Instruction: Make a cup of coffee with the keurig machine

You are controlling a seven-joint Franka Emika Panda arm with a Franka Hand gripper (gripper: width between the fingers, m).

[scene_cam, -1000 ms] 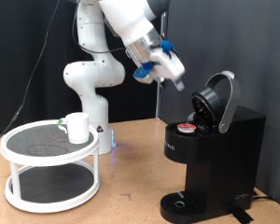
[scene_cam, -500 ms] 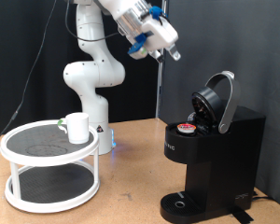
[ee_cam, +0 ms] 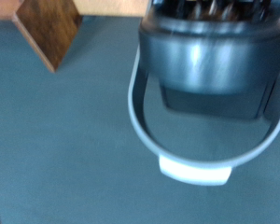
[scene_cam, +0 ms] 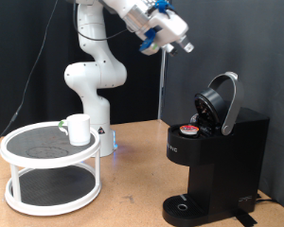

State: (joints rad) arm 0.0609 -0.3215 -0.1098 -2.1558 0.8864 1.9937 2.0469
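Note:
Next, I close my gripper in the air and push the silver handle [scene_cam: 232, 76] [ee_cam: 196, 172] on the keurig machine's open lid from behind, because the lid needs to come down.
The keurig machine [scene_cam: 218, 156] stands at the exterior view's right with its rounded lid [scene_cam: 221, 99] hinged open. A small pod with a red top [scene_cam: 188, 130] sits in the open chamber. The white cup [scene_cam: 79, 129] stands on the top tier of a round white stand [scene_cam: 24, 163] at the exterior view's left. My gripper [scene_cam: 184, 46] hangs high above the machine, apart from it, with nothing seen between its fingers. In the wrist view the open lid [ee_cam: 210, 65] and its silver rim [ee_cam: 138, 117] show from above, blurred; no fingers show there.
The white arm's base [scene_cam: 93, 80] stands behind the stand on the wooden table [scene_cam: 133, 184]. A dark curtain hangs behind. In the wrist view a corner of wooden table [ee_cam: 49, 28] shows over a grey backdrop.
The gripper has risen from beside the open lid to high above the machine, then shifted a little to the exterior view's right. Machine, pod and cup have not moved.

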